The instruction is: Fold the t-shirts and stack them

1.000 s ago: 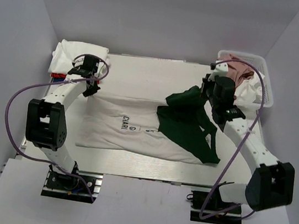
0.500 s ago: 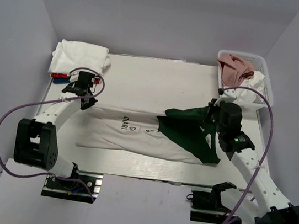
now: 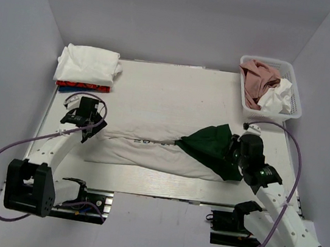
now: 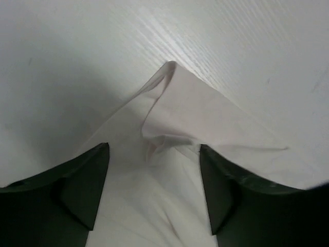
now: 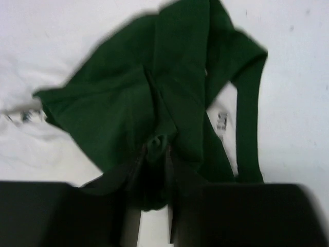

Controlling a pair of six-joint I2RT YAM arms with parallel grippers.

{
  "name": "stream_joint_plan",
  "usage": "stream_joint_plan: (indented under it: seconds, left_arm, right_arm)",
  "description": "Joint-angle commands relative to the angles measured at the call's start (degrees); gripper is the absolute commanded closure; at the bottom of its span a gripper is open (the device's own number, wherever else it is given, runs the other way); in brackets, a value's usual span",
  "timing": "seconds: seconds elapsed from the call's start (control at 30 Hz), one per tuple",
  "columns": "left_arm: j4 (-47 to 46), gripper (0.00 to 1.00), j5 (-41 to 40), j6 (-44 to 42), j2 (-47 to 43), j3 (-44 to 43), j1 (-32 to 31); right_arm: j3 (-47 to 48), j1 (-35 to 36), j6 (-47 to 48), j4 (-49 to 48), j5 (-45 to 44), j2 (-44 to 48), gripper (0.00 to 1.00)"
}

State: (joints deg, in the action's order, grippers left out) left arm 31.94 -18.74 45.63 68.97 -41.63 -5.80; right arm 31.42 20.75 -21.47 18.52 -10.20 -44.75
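Observation:
The corner of the off-white t-shirt is rumpled and doubled over, so before the next fold I will pinch the t-shirt's small crease [image 4: 168, 140] with my left gripper and pull the corner smooth.
An off-white printed t-shirt [image 3: 140, 147] lies folded lengthwise across the middle of the table. Its right end is dark green and bunched. My left gripper [image 3: 82, 125] stands wide open over the shirt's left corner [image 4: 169, 110], which rests loose on the table between the fingers [image 4: 87, 180]. My right gripper [image 3: 235, 153] sits at the shirt's right edge, its jaws a little apart. A fold of the shirt's green end [image 5: 159, 146] lies between their tips and white shows through the gap below.
A folded white t-shirt [image 3: 88, 63] tops a stack on red and blue t-shirts [image 3: 75, 86] at the back left. A white lattice basket [image 3: 297, 96] at the back right holds a pink t-shirt [image 3: 259, 75] and a white one [image 3: 277, 97].
Both arms drew the far edge toward the near side, folding the off-white and green shirt over. The left gripper opened and let go; the right jaws parted.

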Motion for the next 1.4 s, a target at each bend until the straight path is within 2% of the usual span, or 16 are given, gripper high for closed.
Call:
stream_joint_plan:
  seconds: [0.0, 0.03, 0.07, 0.13, 0.17, 0.4, 0.5, 0.7, 0.8, 0.83, 0.93, 0.97, 1.0, 1.03, 1.17, 1.37]
  left_arm:
    - [10.6, 0.14, -4.7, 8.9, -4.9, -0.1, 0.7]
    - [14.2, 0.01, -4.7, 10.6, -4.9, -1.9, 1.2]
    - [19.2, 0.00, -5.9, 11.9, -4.9, -2.8, 1.2]
    - [20.1, 0.00, -5.0, 11.9, -4.9, -4.7, 1.2]
    - [19.6, 0.00, -2.8, 10.9, -4.9, -4.7, 1.2]
    - [12.4, 0.00, 4.0, 8.4, -0.2, -7.4, 1.2]
    - [11.7, 0.00, 4.0, 8.4, 5.4, -9.8, 1.2]
    - [12.9, 0.00, 3.9, 9.1, 15.3, -14.3, 1.2]
    - [14.1, 0.16, 4.6, 9.7, 19.1, -16.5, 1.2]
    - [14.1, 0.30, 4.6, 9.7, 19.6, -16.5, 1.2]
    - [14.1, 0.56, 4.6, 9.7, 20.2, -17.7, 1.2]
    - [14.1, 0.80, 4.6, 9.7, 20.2, -17.7, 1.2]
    - [14.1, 0.94, 5.1, 9.7, 20.2, -18.5, 1.2]
    - [14.1, 1.00, 5.1, 9.7, 20.2, -19.6, 1.2]
    - [16.0, 1.00, 2.4, 8.0, 19.6, -22.8, 1.2]
    - [17.6, 1.00, -7.8, 4.1, 17.7, -28.2, 0.0]
  right_arm:
    - [-2.3, 0.2, -9.4, 9.5, 1.8, 3.5, 0.70]
    - [-2.0, 0.2, -10.9, 11.2, 2.4, 4.0, 0.61]
    - [-1.6, 0.2, -11.8, 12.5, 2.5, 4.6, 0.50]
    - [-0.4, 0.1, -11.9, 15.1, 2.5, 6.9, 0.14]
    - [0.7, 0.2, -11.4, 15.2, 2.5, 7.3, 0.10]
    - [-1.4, 0.1, -3.8, 0.4, 7.1, 9.3, 0.10]
    - [-2.6, 0.3, -2.7, -6.8, 12.8, 5.8, 0.10]
    - [-3.1, 0.1, -1.6, -13.2, 14.9, -1.3, 0.10]
    - [-2.9, 0.2, -0.8, -13.8, 14.8, -3.5, 0.10]
    - [-2.8, 0.2, -0.7, -13.9, 14.7, -4.0, 0.10]
    - [-2.7, 0.2, -0.2, -14.0, 15.0, -5.3, 0.10]
    - [-2.7, 0.2, 0.0, -14.0, 15.0, -5.4, 0.10]
    - [-2.8, 0.3, 0.1, -14.1, 15.1, -6.0, 0.10]
    - [-2.9, 0.3, -0.1, -14.2, 15.0, -6.0, 0.10]
    - [-3.6, 0.3, 0.2, -14.6, 15.4, -6.7, 0.10]
    - [-6.4, 0.4, 0.1, -17.1, 16.9, -7.9, 0.10]
